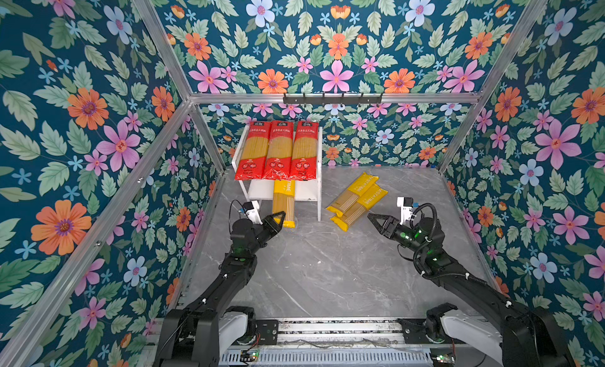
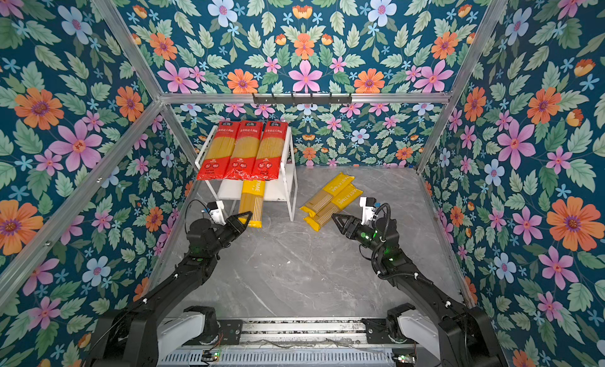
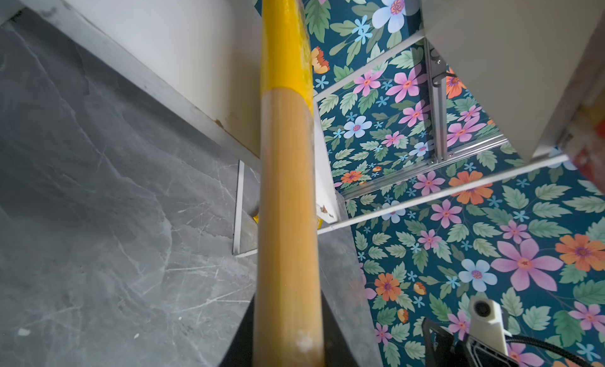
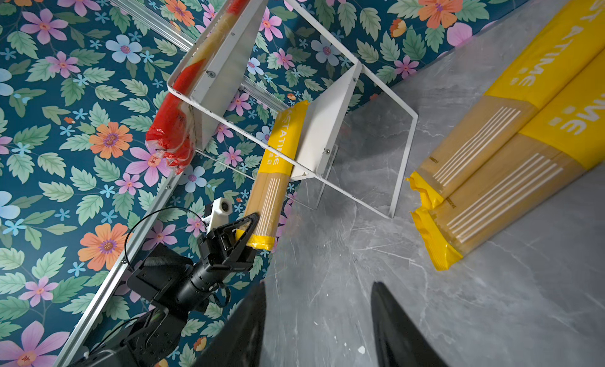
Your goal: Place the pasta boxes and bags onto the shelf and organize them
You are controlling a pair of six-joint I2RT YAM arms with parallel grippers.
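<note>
The yellow pack juts from the lower board's middle, so next my left gripper regrips its near end [image 1: 289, 222] and pushes it deeper, away from the loose packs.
Three red-ended pasta packs [image 1: 278, 149] [image 2: 244, 149] lie side by side on the top board of the white shelf [image 1: 258, 189] [image 2: 226, 189] at the back left. My left gripper [image 1: 278, 218] [image 3: 288, 336] is shut on the near end of a yellow PASTATIME pack [image 1: 283, 201] [image 3: 288, 218] [image 4: 268, 198]. That pack's far end rests on the lower board, near the middle. Two more yellow packs [image 1: 357, 198] [image 4: 491, 172] lie together, slanted, on the table to the right of the shelf. My right gripper [image 1: 373, 218] [image 4: 319, 290] hangs open and empty just in front of them.
The grey marble table [image 1: 327, 267] is boxed in by floral walls and aluminium posts. A black hook rail [image 1: 332, 99] runs along the back wall above the shelf. The shelf's thin white leg frame [image 4: 402, 159] stands between the held pack and the two loose packs.
</note>
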